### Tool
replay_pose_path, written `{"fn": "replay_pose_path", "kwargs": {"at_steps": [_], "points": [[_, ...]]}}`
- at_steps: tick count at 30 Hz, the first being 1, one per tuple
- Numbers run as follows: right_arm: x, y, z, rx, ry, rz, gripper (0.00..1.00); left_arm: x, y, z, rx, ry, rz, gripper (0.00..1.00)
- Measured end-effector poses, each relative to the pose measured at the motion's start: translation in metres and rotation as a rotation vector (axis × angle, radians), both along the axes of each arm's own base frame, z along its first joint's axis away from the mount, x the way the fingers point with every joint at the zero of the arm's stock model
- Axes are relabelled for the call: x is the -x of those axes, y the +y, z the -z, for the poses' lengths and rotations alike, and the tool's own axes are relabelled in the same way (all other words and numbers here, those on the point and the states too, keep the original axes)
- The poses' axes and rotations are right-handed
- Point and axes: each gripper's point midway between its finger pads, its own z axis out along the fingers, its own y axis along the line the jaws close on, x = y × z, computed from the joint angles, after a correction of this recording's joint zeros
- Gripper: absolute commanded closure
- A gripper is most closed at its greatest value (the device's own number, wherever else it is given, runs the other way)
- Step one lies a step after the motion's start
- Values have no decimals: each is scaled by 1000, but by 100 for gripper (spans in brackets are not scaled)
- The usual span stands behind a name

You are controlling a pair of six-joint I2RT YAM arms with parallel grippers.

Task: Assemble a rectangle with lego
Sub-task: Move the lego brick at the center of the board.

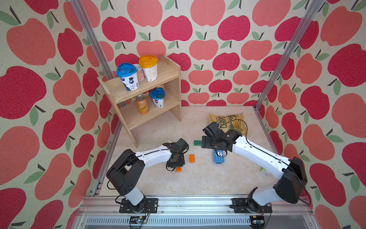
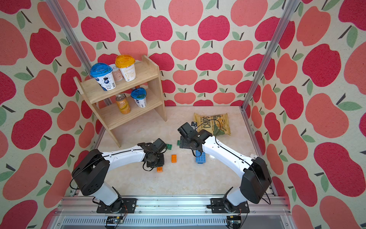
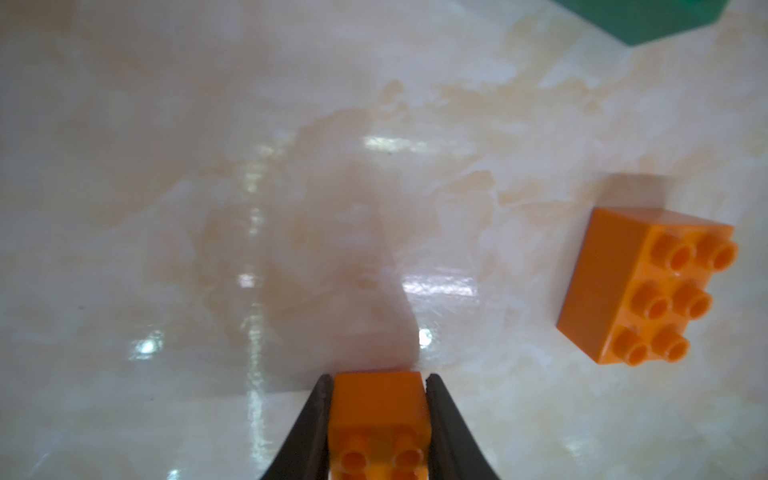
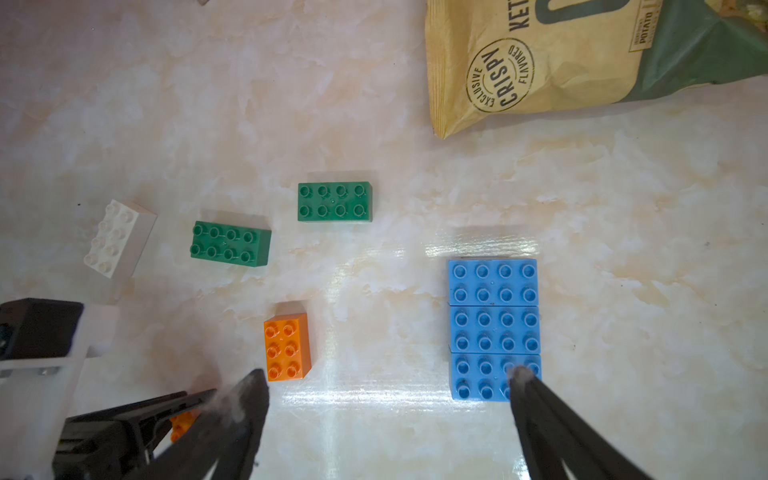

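Next, my left gripper sets the small orange lego brick down on the table (image 1: 191,170) just in front of the other orange brick.
My left gripper (image 3: 379,376) is shut on a small orange lego brick (image 3: 378,411), studs showing between the fingers; in both top views this brick (image 1: 178,169) (image 2: 159,169) peeks out under the left wrist. Another orange brick (image 3: 640,291) (image 1: 192,158) lies loose just beside it. Three blue bricks (image 4: 493,328) (image 1: 218,157) sit joined side by side as a flat block. My right gripper (image 4: 386,374) hangs open above the table between the orange brick (image 4: 288,347) and the blue block, holding nothing. Two green bricks (image 4: 335,201) (image 4: 230,243) and a white brick (image 4: 118,237) lie farther back.
A chips bag (image 1: 227,123) (image 4: 582,54) lies at the back right behind the right arm. A wooden shelf (image 1: 146,93) with cups and a can stands at the back left. A small green-and-white carton (image 1: 265,171) sits by the right wall under the right arm.
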Motion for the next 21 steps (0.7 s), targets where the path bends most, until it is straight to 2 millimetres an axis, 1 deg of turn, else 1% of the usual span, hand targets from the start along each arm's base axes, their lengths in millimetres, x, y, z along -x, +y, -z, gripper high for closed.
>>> {"fn": "replay_pose_path", "kwargs": {"at_steps": [6, 11, 16, 21], "points": [[4, -19, -6, -5, -19, 28, 6, 10, -36, 1, 3, -5, 117, 76], [7, -29, -6, -1, -25, 42, 6, 12, -57, -1, -3, -17, 160, 72], [12, -35, -4, 2, -25, 44, 6, 14, -63, 1, -14, -20, 174, 67], [20, -43, 12, 33, 6, 45, 6, 14, -64, 0, -24, -35, 173, 64]]}}
